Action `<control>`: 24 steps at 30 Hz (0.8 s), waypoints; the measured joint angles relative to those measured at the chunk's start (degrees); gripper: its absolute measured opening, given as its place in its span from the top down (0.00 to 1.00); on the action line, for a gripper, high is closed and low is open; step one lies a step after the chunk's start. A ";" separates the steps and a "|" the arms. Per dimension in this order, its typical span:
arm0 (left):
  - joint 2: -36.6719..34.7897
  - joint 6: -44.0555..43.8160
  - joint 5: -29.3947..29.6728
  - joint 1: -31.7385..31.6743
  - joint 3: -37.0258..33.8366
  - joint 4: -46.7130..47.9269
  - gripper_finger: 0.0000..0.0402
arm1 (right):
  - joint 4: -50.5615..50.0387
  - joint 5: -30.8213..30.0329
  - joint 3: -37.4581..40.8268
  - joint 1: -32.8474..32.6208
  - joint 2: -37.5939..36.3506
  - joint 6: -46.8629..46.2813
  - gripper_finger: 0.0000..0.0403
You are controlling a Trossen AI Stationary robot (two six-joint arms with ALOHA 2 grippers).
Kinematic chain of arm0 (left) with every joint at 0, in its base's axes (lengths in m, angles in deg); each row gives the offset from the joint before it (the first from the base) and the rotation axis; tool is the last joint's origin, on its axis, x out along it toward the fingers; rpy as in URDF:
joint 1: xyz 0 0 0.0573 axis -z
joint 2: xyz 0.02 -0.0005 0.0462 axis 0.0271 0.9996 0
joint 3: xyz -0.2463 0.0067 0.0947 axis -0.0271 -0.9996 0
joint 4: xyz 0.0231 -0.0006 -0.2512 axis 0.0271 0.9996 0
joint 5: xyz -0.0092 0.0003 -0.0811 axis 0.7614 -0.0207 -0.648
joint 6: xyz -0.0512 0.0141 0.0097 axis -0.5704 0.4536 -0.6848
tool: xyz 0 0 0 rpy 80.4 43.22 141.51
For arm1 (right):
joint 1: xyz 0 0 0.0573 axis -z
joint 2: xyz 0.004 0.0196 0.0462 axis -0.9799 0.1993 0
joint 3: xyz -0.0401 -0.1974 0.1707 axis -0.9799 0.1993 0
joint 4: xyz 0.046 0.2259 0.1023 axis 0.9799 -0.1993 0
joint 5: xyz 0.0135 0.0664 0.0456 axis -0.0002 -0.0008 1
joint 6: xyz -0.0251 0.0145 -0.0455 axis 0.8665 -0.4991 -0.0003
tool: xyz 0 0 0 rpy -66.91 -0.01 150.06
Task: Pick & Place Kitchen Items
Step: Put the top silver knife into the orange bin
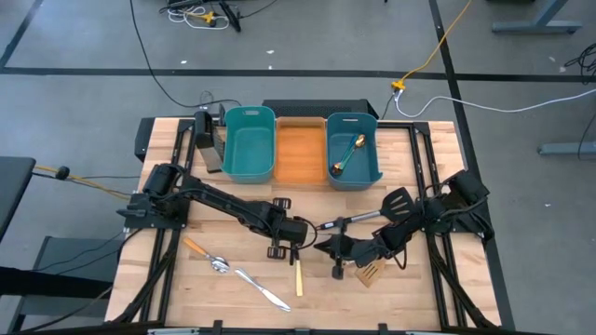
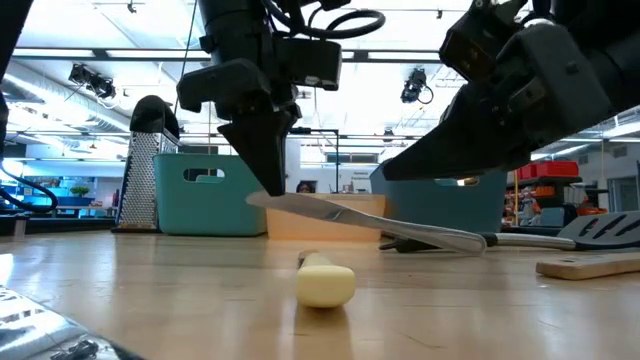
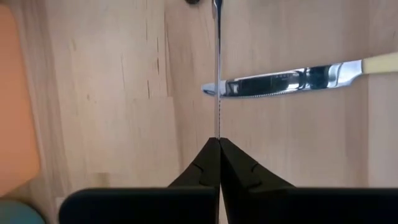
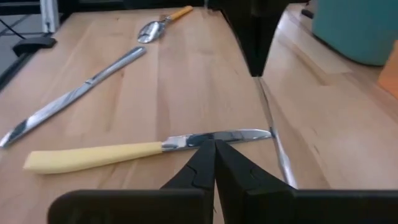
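Observation:
The robot's right fingers are shut beside the silver knife in its left gripper, so the right gripper should open and take that knife by its middle (image 2: 376,221).
My left gripper (image 1: 300,233) (image 2: 268,190) (image 3: 218,139) stands at the table's middle, pointing down, shut on a silver knife (image 2: 370,222) (image 4: 273,134). My right gripper (image 1: 324,247) (image 2: 385,172) (image 4: 214,143) is shut just right of it, on the knife's near side, and I cannot see it touch anything. A yellow-handled knife (image 1: 298,276) (image 4: 93,157) lies flat below both. A black slotted spatula (image 1: 396,200) and a wooden spatula (image 1: 371,273) lie near the right arm. A spoon (image 1: 207,257) and another silver knife (image 1: 262,289) lie at the near left. My left gripper pinches the silver knife's blade end (image 2: 285,203) between its two fingertips, from above, pointing steeply down. In the left wrist view the blade (image 3: 217,93) shows edge-on, running away from the fingertips. The knife slants down toward the table's right. Its handle end (image 2: 470,240) is at table height.
Two teal bins (image 1: 250,144) (image 1: 354,172) flank an orange bin (image 1: 300,154) at the far edge; the right teal bin holds spoons (image 1: 349,154). A metal grater (image 1: 209,141) (image 2: 140,170) stands left of the bins. Bare wood lies between the bins and the grippers.

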 joint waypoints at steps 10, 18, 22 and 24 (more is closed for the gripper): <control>0.00 0.23 -0.61 0.00 0.00 -0.12 1.00 | -2.50 -2.99 0.00 2.83 0.00 1.59 0.89; -0.88 0.39 -0.63 0.17 0.02 -0.75 1.00 | -10.77 4.75 -4.00 7.88 0.00 1.57 0.67; -0.98 0.41 -0.57 0.17 0.04 -0.81 1.00 | -16.04 6.15 -6.35 9.26 0.03 1.92 0.56; -0.96 0.42 -0.50 0.17 0.04 -0.91 1.00 | -17.30 7.71 -7.01 9.59 0.26 1.60 0.53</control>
